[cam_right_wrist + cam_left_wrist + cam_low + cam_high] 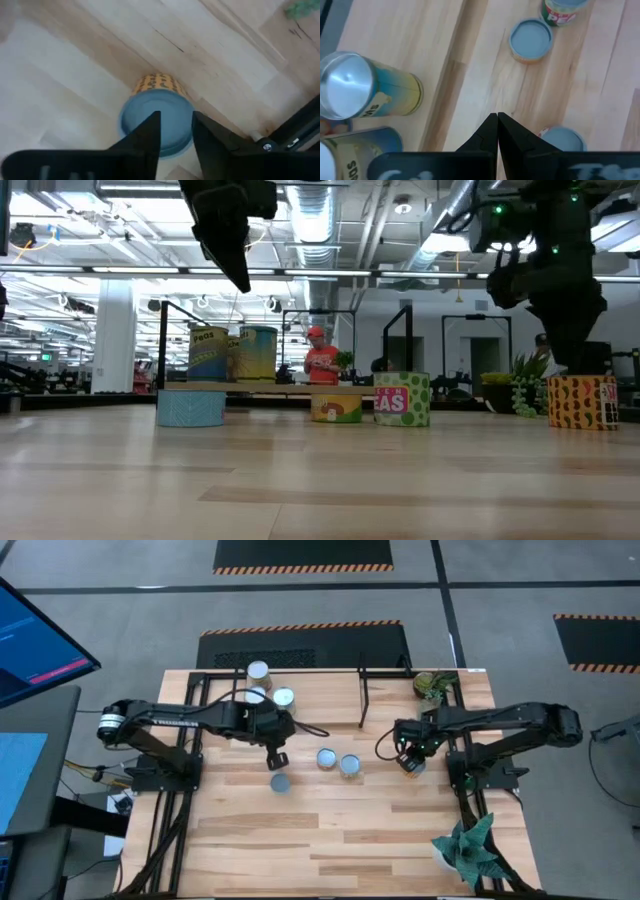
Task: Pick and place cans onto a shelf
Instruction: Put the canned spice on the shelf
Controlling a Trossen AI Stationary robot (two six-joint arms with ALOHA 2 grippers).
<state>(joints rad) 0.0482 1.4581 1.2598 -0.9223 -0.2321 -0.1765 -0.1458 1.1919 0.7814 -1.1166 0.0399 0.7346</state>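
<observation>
My right gripper needs to go down and pinch the can's rim (189,105) before lifting, because the gap in its fingers is narrower than the orange can's round top.
My right gripper (176,131) is narrowly open, its fingers pointing down over the pale blue top of an orange-labelled can (156,107), which stands upright on the table at the right (419,769) (583,402). My left gripper (497,122) is shut and empty, raised above the table (279,756) (236,255) in front of the shelf (362,690). Three cans (258,671) (284,697) (254,695) stand on the shelf board. Three more stand on the table: a low pale blue one (282,782) (191,407), a yellow one (326,757) (336,409) and a green peas one (349,765) (402,399). My right gripper comes at the orange can from above, one fingertip (150,131) over its round top (137,117) and the other just outside its rim, and the gap between them is narrower than the can. I cannot tell whether they touch the top.
A potted plant (435,686) stands at the far right corner and another (468,850) at the near right. The black arm mounts (160,775) (485,775) flank the table. The near half of the table (330,840) holds nothing else.
</observation>
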